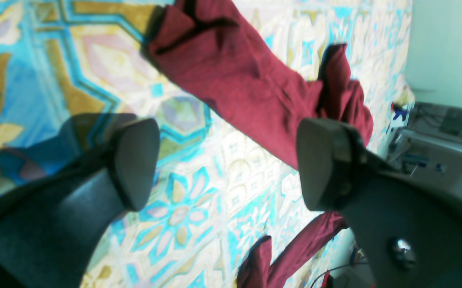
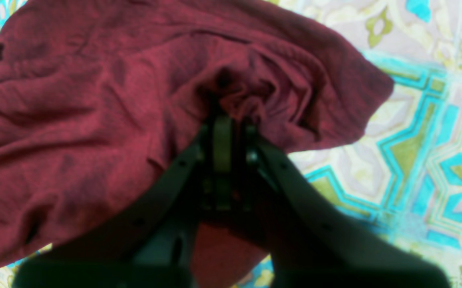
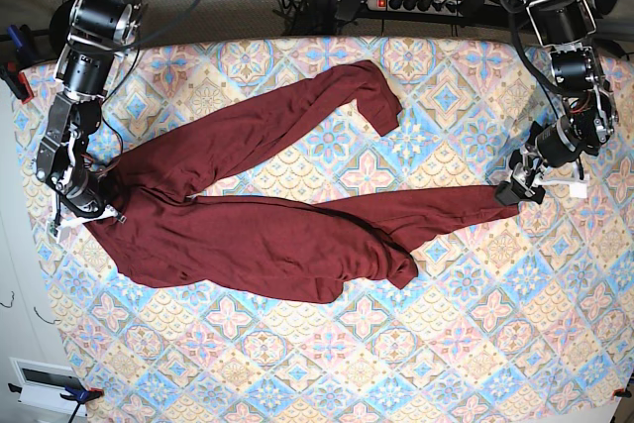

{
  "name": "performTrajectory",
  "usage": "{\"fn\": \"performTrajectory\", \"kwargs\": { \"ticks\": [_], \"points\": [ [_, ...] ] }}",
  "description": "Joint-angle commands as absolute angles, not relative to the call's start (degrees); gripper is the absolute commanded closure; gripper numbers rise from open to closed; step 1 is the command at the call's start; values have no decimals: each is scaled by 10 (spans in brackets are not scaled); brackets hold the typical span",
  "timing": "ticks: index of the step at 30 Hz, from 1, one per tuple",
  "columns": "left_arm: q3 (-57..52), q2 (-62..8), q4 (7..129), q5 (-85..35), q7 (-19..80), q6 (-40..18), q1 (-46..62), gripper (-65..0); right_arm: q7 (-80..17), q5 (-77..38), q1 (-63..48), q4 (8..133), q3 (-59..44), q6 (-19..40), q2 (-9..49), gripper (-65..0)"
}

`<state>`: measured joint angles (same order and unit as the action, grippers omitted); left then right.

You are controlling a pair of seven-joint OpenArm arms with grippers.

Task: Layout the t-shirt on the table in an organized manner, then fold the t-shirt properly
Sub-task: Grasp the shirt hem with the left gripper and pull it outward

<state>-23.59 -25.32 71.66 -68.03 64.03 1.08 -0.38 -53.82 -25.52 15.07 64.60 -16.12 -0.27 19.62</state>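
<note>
I should close my left gripper on the hem (image 3: 506, 210) (image 1: 179, 45) of the t-shirt just below it, at the end that is farthest from my right gripper.
The dark maroon t-shirt (image 3: 258, 235) lies spread and crumpled across the patterned table (image 3: 446, 344), with one long sleeve reaching right and the other angling to the back. My right gripper (image 3: 99, 210) is at the shirt's left end. In the right wrist view that gripper (image 2: 223, 108) is shut on bunched t-shirt (image 2: 75, 120) fabric. My left gripper (image 3: 509, 193) hovers at the right sleeve's cuff. Seen from the left wrist, this gripper (image 1: 227, 164) is open wide over bare table (image 1: 183, 192), and the t-shirt (image 1: 247, 80) sleeve passes behind one of its fingers (image 1: 319, 164).
A power strip with cables (image 3: 426, 2) lies behind the table's far edge. Grey equipment (image 1: 443, 140) stands off the table beside my left arm. A clamp (image 3: 15, 76) grips the left edge, and a white box (image 3: 45, 378) sits near the front left corner.
</note>
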Motion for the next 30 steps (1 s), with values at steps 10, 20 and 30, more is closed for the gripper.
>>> {"fn": "performTrajectory", "kwargs": {
  "ticks": [10, 20, 30],
  "points": [
    [-239, -262, 567, -693, 635, 5, -100, -524, -530, -257, 165, 658, -163, 0, 208, -7],
    [-237, -223, 478, -612, 635, 2, -232, -206, -530, -257, 164, 659, -163, 0, 208, -7],
    [-237, -225, 477, -509, 565, 5, -379, 0, -550, -258, 132, 709, -163, 0, 208, -8]
  ]
}}
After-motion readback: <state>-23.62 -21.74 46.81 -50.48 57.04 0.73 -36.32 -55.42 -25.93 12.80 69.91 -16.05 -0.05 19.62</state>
